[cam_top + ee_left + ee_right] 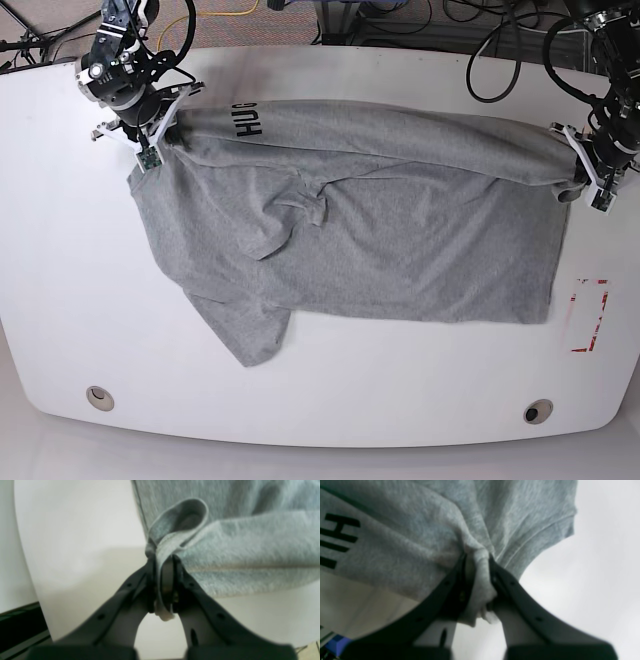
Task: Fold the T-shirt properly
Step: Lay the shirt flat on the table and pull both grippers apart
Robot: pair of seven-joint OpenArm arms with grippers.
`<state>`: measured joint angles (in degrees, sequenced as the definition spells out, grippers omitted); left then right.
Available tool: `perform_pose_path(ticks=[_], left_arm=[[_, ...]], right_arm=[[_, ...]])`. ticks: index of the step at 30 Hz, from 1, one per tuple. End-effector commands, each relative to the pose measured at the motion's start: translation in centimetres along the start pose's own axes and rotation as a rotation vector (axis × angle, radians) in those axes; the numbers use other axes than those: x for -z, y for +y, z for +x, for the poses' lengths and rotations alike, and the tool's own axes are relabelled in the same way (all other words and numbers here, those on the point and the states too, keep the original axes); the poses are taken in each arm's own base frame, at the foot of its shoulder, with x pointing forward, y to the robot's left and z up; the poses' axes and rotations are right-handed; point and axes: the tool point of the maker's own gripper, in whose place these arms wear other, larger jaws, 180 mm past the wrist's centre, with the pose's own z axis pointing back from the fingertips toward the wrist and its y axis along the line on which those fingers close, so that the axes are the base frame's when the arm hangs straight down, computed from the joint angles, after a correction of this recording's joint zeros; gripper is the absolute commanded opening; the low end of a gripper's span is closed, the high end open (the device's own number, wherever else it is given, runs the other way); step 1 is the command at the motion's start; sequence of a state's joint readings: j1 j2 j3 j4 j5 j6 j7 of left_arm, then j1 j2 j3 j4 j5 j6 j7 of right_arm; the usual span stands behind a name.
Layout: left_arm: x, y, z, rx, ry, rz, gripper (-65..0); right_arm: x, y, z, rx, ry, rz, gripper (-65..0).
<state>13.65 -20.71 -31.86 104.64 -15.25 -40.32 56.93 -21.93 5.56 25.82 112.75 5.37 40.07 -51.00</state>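
Note:
The hem bunches in my left gripper; it should lay the hem down, open, and retake the T-shirt nearer the corner (556,138) closest to my base.
The grey T-shirt (380,230) lies spread across the white table (330,400), its far edge lifted and stretched between both arms, with black lettering (247,117) near the left end. At the right end, my left gripper (572,158) is shut on a bunched hem of the T-shirt (250,542); in the left wrist view fabric is pinched between its fingers (163,562). My right gripper (160,122) at the far left is shut on a wad of the T-shirt (407,542), squeezed between its fingers (477,560) beside the black letters (337,540). One sleeve (250,335) lies toward the front.
A red-outlined rectangle mark (590,315) sits on the table at the right, just beyond the shirt. Two round holes (99,397) (537,411) lie near the front edge. Cables (500,40) trail behind the table's far edge.

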Motion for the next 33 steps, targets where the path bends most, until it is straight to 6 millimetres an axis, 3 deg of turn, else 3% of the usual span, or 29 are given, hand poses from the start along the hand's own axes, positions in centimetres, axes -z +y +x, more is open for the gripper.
perform_pose_path(ticks=[1,13,18,22,26,30,33], left_arm=[[-0.7,1.1,0.3,0.022,-0.009,0.026,-65.0],[-0.6,0.6,-0.5,0.028,0.012,0.013,-65.0],[-0.6,0.5,-0.9,0.030,0.022,0.008,-62.4],[-0.5,0.1,-2.0,0.023,0.049,-0.006,-50.6],[-0.1,0.1,-2.9,0.008,0.072,-0.014,-36.1],[-0.3,0.9,-3.1,0.026,0.085,-0.007,-21.5],[-0.4,1.2,-3.2,0.021,0.087,-0.001,-16.8]], right_arm=[[-0.5,-0.1,-0.1,-0.008,-0.008,-0.005,-56.9],[-0.5,0.6,-0.8,0.009,0.003,0.009,-56.8],[-0.5,1.0,-1.3,0.015,0.016,0.014,-47.9],[-0.6,1.3,-1.6,0.020,0.020,0.021,-33.8],[-0.6,1.3,-1.6,0.021,0.021,0.022,-24.9],[-0.6,2.0,-2.0,0.035,0.026,0.033,-21.7],[-0.8,2.1,-1.9,0.034,0.021,0.031,-22.0]])
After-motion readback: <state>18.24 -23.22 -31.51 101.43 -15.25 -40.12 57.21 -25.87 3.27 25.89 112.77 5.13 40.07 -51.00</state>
